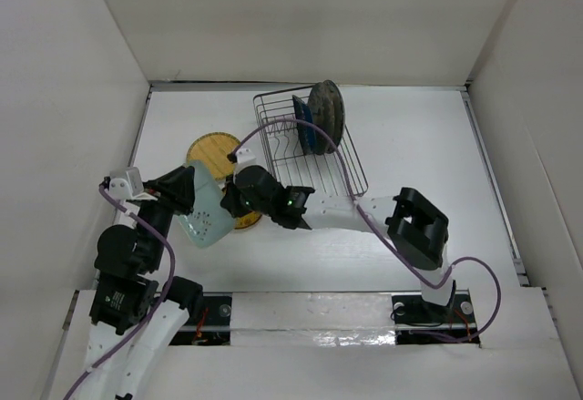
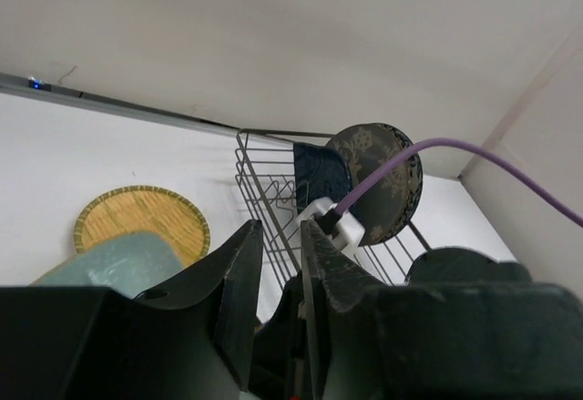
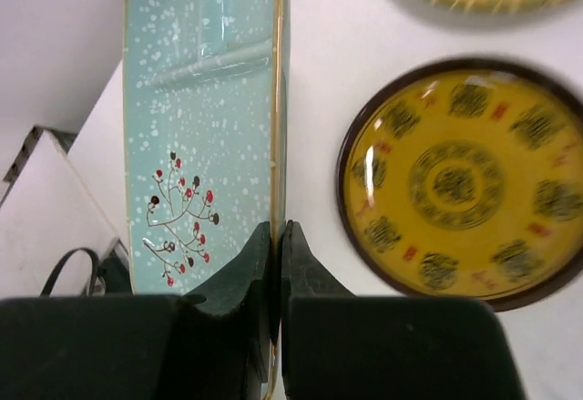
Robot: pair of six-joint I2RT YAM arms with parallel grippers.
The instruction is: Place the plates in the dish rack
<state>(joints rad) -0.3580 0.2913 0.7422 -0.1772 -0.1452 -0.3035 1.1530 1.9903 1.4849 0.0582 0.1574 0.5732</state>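
My right gripper needs to put the pale mint plate, now tilted on edge above the table, upright in the dish rack (image 1: 288, 128) next to the navy plate.
My right gripper (image 1: 228, 201) (image 3: 281, 227) is shut on the rim of the pale mint plate (image 1: 205, 220) (image 3: 200, 117), which has a red-berry twig motif and is held tilted on edge above the table. My left gripper (image 1: 189, 190) (image 2: 281, 229) sits just beside that plate's left side (image 2: 118, 259), jaws a narrow gap apart with nothing between them. The small yellow plate with the dark rim and mandala (image 1: 248, 223) (image 3: 460, 181) lies flat under the right gripper. The yellow-tan plate (image 1: 214, 152) (image 2: 141, 222) lies flat behind. The dish rack (image 1: 319, 168) (image 2: 264, 190) holds the navy plate (image 1: 304, 125) (image 2: 323, 174) and the grey plate (image 1: 326, 113) (image 2: 387, 177) upright. The white-blue floral plate is out of view.
White walls enclose the table on the left, back and right. The right arm's purple cable (image 1: 301, 127) (image 2: 455, 158) arcs over the rack's front. The right arm's elbow (image 1: 419, 227) rests right of the rack.
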